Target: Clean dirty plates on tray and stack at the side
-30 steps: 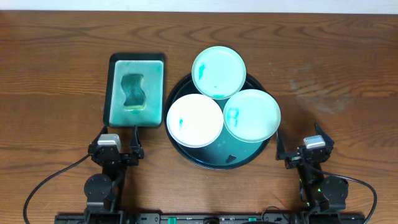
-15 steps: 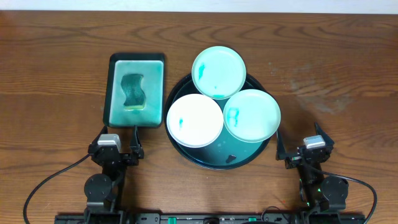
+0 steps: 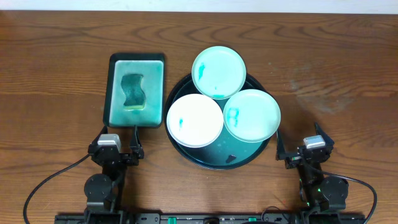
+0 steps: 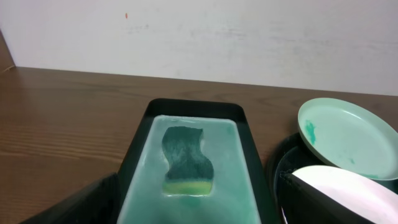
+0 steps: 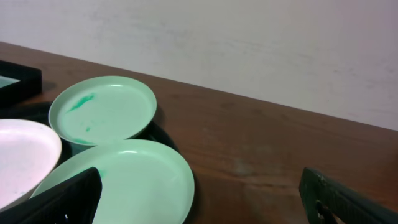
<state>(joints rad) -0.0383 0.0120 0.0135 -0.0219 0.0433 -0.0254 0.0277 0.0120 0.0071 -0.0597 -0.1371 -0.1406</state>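
The left gripper should next move to the dark green sponge's narrow middle point(image 3: 133, 92) point(image 4: 185, 152) in the green dish and close on it there.
Three plates lie on the round black-rimmed tray point(image 3: 186, 152): a white plate point(image 3: 194, 120) at the left with a teal smear, a mint plate point(image 3: 252, 116) at the right with a blue smear, and a mint plate point(image 3: 219, 72) at the back, overhanging the rim. My left gripper point(image 3: 118, 148) is open and empty at the near edge, just in front of the sponge dish. My right gripper point(image 3: 298, 149) is open and empty, right of the tray. The right wrist view shows the back plate point(image 5: 102, 110), the right plate point(image 5: 118, 183) and the white plate point(image 5: 22, 155).
A rectangular green dish point(image 3: 136, 90) with a dark green sponge point(image 3: 132, 91) in it stands left of the tray; it also shows in the left wrist view point(image 4: 189, 155). A small dark object point(image 3: 231, 157) lies on the tray's teal inside near the front.
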